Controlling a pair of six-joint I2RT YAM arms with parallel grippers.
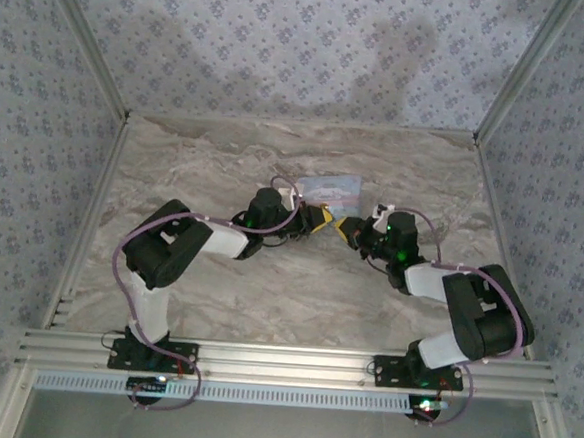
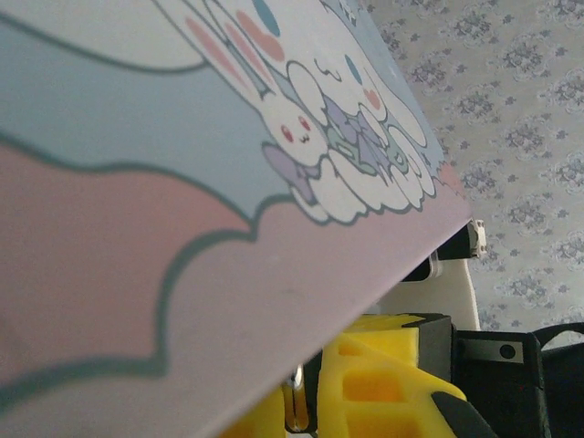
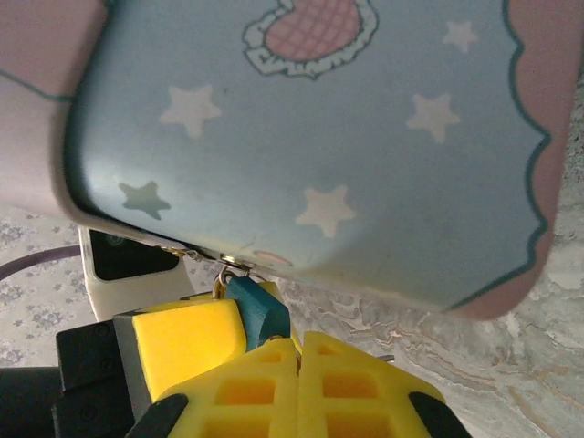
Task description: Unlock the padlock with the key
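With the padlock's shackle hanging in the clasp, my right gripper is rolled far over, so I need to open, roll back and regrip the key (image 3: 276, 338).
The padlock (image 3: 258, 306), small and dark teal, hangs by its shackle from the clasp of a light-blue cartoon tin (image 3: 310, 137). My left gripper (image 1: 320, 219) is shut on the padlock, one yellow finger (image 3: 187, 338) on each side. In the left wrist view, a metal bit of the padlock (image 2: 296, 401) shows between the left gripper (image 2: 306, 401) fingers. My right gripper (image 3: 299, 342) is shut, its tips pressed up against the padlock's underside. A small brass bit of the key (image 3: 276, 338) shows at the seam; the rest is hidden. Both grippers meet nose to nose, with the right gripper (image 1: 349, 228) just in front of the tin.
The tin (image 1: 329, 189) lies on the marble-patterned table (image 1: 217, 284) just behind the grippers and looms over both wrist cameras. Patterned walls and metal posts (image 1: 93, 55) close in the left, right and far sides. A metal rail (image 1: 282, 359) runs along the near edge.
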